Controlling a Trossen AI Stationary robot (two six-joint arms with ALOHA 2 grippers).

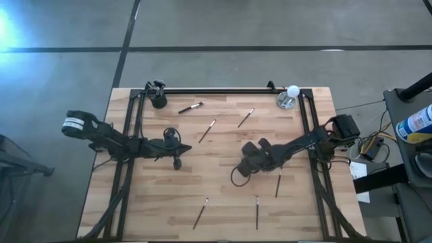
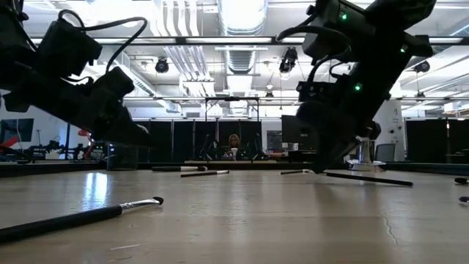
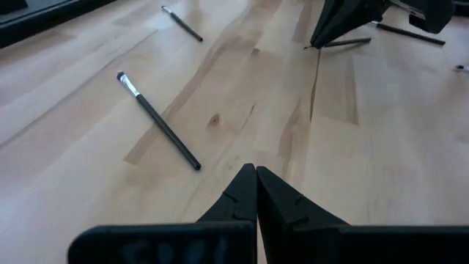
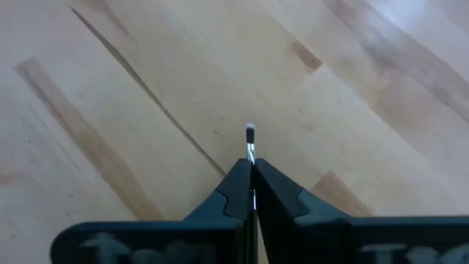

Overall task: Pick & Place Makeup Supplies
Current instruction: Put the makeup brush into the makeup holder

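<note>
The brush's bristle end pokes out beyond my right gripper's fingers, so I will open them and pinch that bristle end [image 4: 250,150] before I pass the brush to my left gripper.
Several thin dark makeup brushes lie flat on the wooden table: three toward the far side [image 1: 191,107] [image 1: 207,131] [image 1: 246,118] and three toward the near side [image 1: 200,213] [image 1: 256,210] [image 1: 278,183]. My right gripper [image 1: 241,169] is low over the table's middle, shut on one more brush [image 4: 250,138]. My left gripper [image 1: 185,148] is shut and empty left of the middle, above the table [image 3: 255,176]. Two of the far brushes [image 3: 157,121] [image 3: 182,23] show ahead of it. My right gripper pinches a brush between its two fingers near the bristle end [image 4: 252,158]. The ferrule and small tip stick out past the fingertips, and the brush lies along the fingers. The fingers slant down toward the table [image 2: 321,170]. The handle shows behind them.
A small black cup [image 1: 158,98] stands at the far left corner and a white ball on a silver base [image 1: 291,96] at the far right corner. A dark rail [image 1: 216,90] runs along the far edge. Bare wood lies between the two grippers.
</note>
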